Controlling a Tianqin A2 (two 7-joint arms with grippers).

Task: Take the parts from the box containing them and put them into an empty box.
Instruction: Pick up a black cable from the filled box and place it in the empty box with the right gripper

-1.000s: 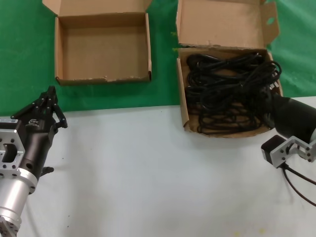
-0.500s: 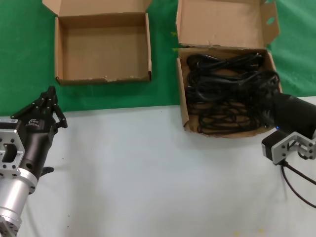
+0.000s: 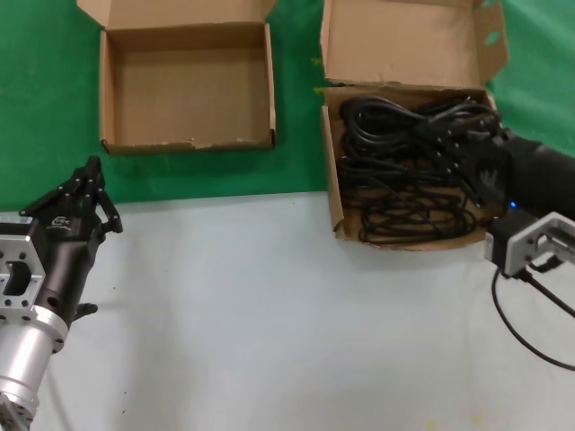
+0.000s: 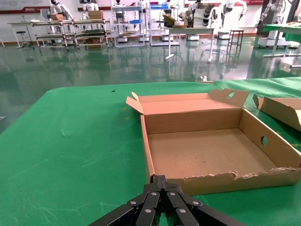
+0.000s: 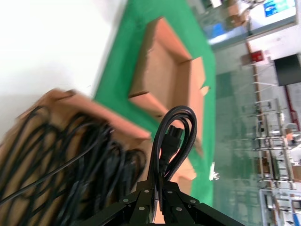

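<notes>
Next, my right gripper releases the black cable, now held over the box of parts, just inside the near side of the empty box (image 3: 160,124) (image 5: 152,49).
The box containing the parts (image 3: 331,180) holds a heap of black cables (image 3: 386,171) and has a tall lid flap (image 3: 404,40) with an oval hole in its side tab. My right gripper (image 3: 440,139) is over this box, shut on a loop of black cable (image 5: 174,134); the heap (image 5: 61,160) lies below it in the right wrist view, where the gripper (image 5: 157,184) pinches the strand. The empty box (image 3: 184,94) sits at the far left on green cloth. My left gripper (image 3: 90,171) is shut, parked near the table's left edge and pointing at the empty box (image 4: 207,150).
A green cloth (image 3: 296,117) covers the far part of the table and a white surface (image 3: 269,314) the near part. The gap between the two boxes is narrow. A grey camera bracket with a cable (image 3: 530,247) hangs off my right wrist.
My right gripper has moved farther over the cable box and risen, pulling a loop of black cable up with it. The heap has shifted. The left arm has not moved.
</notes>
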